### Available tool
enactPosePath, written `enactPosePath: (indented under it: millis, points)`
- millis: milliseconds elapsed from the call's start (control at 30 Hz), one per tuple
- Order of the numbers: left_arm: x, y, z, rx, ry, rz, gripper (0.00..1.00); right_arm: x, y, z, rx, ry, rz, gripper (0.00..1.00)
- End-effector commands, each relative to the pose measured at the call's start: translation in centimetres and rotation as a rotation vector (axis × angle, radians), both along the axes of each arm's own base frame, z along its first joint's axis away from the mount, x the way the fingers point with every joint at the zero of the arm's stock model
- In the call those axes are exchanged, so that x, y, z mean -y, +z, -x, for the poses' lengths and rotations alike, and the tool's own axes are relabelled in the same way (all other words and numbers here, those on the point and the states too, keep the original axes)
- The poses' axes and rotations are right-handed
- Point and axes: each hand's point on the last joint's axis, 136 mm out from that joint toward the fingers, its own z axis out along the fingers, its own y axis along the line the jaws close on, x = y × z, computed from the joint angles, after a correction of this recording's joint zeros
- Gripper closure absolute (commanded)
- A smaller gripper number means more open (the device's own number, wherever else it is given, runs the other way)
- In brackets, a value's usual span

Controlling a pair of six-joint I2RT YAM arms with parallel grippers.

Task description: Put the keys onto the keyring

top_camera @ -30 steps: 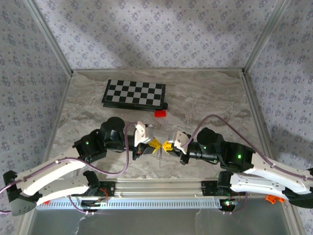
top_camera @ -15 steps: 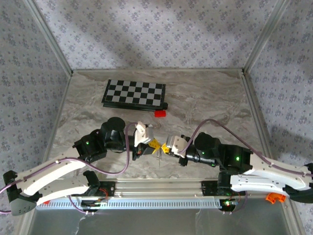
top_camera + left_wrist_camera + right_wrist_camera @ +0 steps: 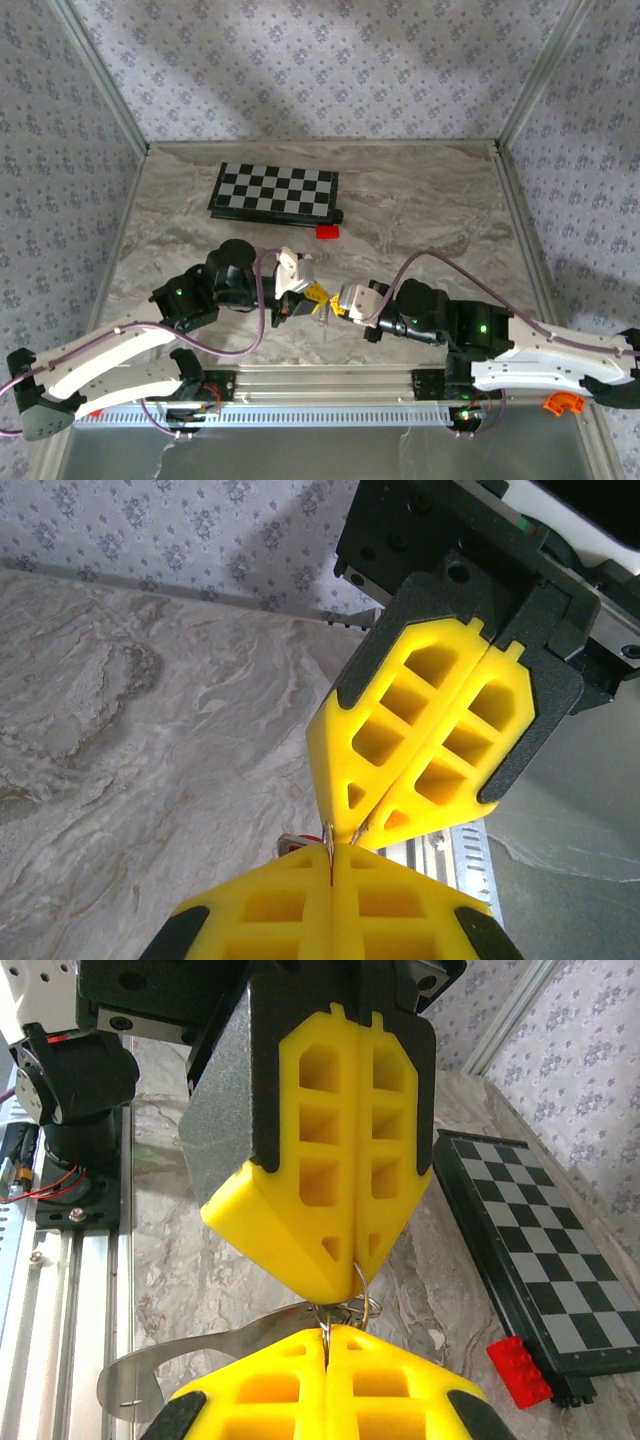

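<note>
My left gripper is holding a loop that bows past my right gripper's pinch on the wire, so my right gripper will open, back off and take the loop itself (image 3: 364, 1285).
My two grippers meet tip to tip above the middle of the table, the left gripper (image 3: 318, 294) (image 3: 332, 852) (image 3: 355, 1260) and the right gripper (image 3: 338, 305) (image 3: 327, 1332) (image 3: 350, 833), both shut. The keyring (image 3: 365, 1295) (image 3: 328, 835) is a thin silvery wire loop, and each gripper pinches part of it. A flat silver bottle opener (image 3: 200, 1355) (image 3: 327, 321) hangs from the ring below the tips. In the left wrist view a small silver and red piece (image 3: 292, 841) peeks out beside my left fingertip; whether it belongs to the keyring is unclear.
A black and white chessboard (image 3: 275, 190) (image 3: 540, 1230) lies at the back of the table. A solid red block (image 3: 327, 232) (image 3: 518, 1372) sits by its front right corner. The metal rail (image 3: 320, 385) runs along the near edge.
The right gripper has moved down a little, closing in on the left gripper's tips. The left arm has stayed still. Both grippers remain shut.
</note>
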Motion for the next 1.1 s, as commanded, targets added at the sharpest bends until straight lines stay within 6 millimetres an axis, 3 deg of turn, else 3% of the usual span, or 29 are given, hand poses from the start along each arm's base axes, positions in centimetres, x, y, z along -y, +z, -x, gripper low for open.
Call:
enactPosePath:
  millis: [0, 333, 1067]
  points:
    - [0.22, 2.90, 0.54, 0.046, -0.023, 0.107, 1.00, 0.59, -0.44, -0.55, 0.029, -0.038, 0.013, 1.00]
    - [0.32, 3.25, 0.34, 0.046, -0.007, 0.151, 1.00, 0.57, -0.31, -0.47, 0.035, -0.043, -0.001, 0.88]
    - [1.08, 3.77, 0.07, 0.019, 0.004, 0.249, 1.00, 0.87, 0.30, -0.14, 0.077, -0.053, -0.059, 0.85]
